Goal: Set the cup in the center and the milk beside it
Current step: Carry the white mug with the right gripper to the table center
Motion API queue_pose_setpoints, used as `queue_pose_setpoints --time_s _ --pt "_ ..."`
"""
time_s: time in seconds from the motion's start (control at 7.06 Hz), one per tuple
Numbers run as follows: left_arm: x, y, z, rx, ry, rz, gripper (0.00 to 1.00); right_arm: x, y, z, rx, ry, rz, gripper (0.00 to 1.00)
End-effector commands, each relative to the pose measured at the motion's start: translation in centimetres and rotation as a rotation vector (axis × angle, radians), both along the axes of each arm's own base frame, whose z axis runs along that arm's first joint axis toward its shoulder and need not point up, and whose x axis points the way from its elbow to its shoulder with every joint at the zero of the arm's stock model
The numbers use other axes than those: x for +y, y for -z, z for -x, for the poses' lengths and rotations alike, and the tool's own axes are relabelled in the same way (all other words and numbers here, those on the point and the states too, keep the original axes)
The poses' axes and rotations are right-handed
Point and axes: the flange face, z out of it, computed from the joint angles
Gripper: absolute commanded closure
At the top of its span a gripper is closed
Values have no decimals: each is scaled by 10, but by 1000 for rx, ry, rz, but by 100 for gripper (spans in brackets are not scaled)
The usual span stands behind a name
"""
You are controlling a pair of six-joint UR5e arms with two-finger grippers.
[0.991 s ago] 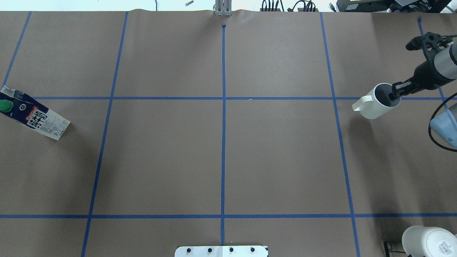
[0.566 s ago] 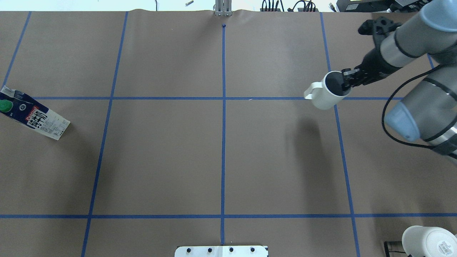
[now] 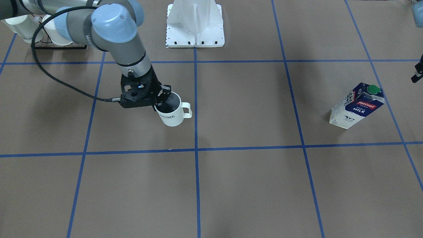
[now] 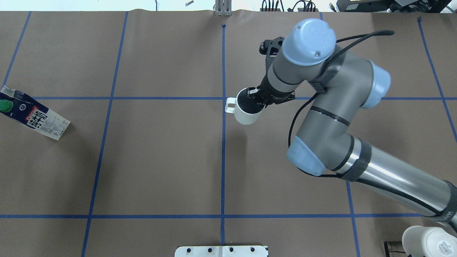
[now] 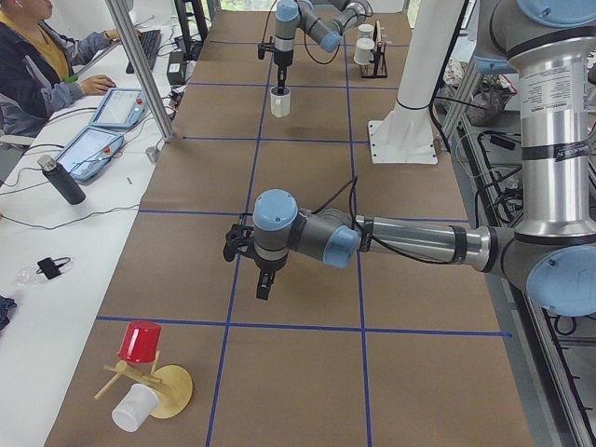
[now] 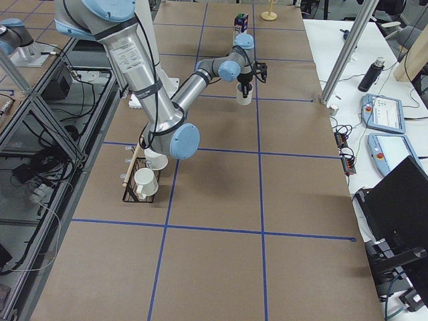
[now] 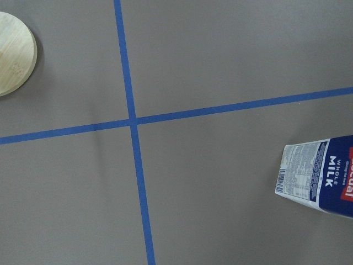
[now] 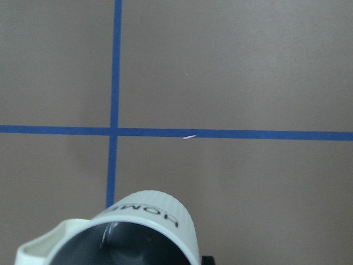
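The cup, still held just above the table, will be let go by my right gripper on the centre blue line (image 3: 196,128) (image 8: 111,194), between the line's crossing and the white robot base.
My right gripper (image 4: 257,101) is shut on the cup's (image 4: 245,113) rim, one finger inside it. It holds this white "HOME" mug just above the table, right of the centre blue line, with the handle toward the line. The cup also shows in the front view (image 3: 172,115) and in the right wrist view (image 8: 149,229). The milk (image 4: 35,117), a blue and white Pascual carton with a green cap, stands at the far left edge. It also shows in the front view (image 3: 358,105) and in the left wrist view (image 7: 322,174). My left gripper (image 5: 264,284) hangs over the table near the milk; I cannot tell its state.
A black wire rack (image 3: 49,43) with two white mugs stands near the robot's right side; one mug shows in the overhead view (image 4: 428,242). The white robot base (image 3: 195,23) is at the table's robot side. A wooden stand with a red cup (image 5: 140,343) is at the left end.
My right arm has carried the cup leftward, from the far right square to just right of the centre line. The milk has not moved.
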Motion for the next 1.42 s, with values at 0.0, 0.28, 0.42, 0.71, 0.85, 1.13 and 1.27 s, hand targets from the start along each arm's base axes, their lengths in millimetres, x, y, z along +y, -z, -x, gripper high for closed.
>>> queue_pose_setpoints --time_s 0.0,0.28,0.42,0.71,0.85,1.13,1.27 --pt "1 -1 0 0 1 2 2 18 28 73 26 9 51 100" --pt "1 -1 0 0 1 2 2 22 25 84 39 21 54 100" --pt "1 -1 0 0 1 4 2 18 21 82 46 16 55 100" --pt "1 -1 0 0 2 4 2 -3 2 85 62 7 45 100" --pt "1 0 0 0 1 1 2 -10 -2 90 28 -7 37 100" --pt "1 0 0 0 1 1 2 -12 -4 93 28 -7 37 100" --pt "1 0 0 0 0 0 2 -12 -5 91 26 -7 43 1"
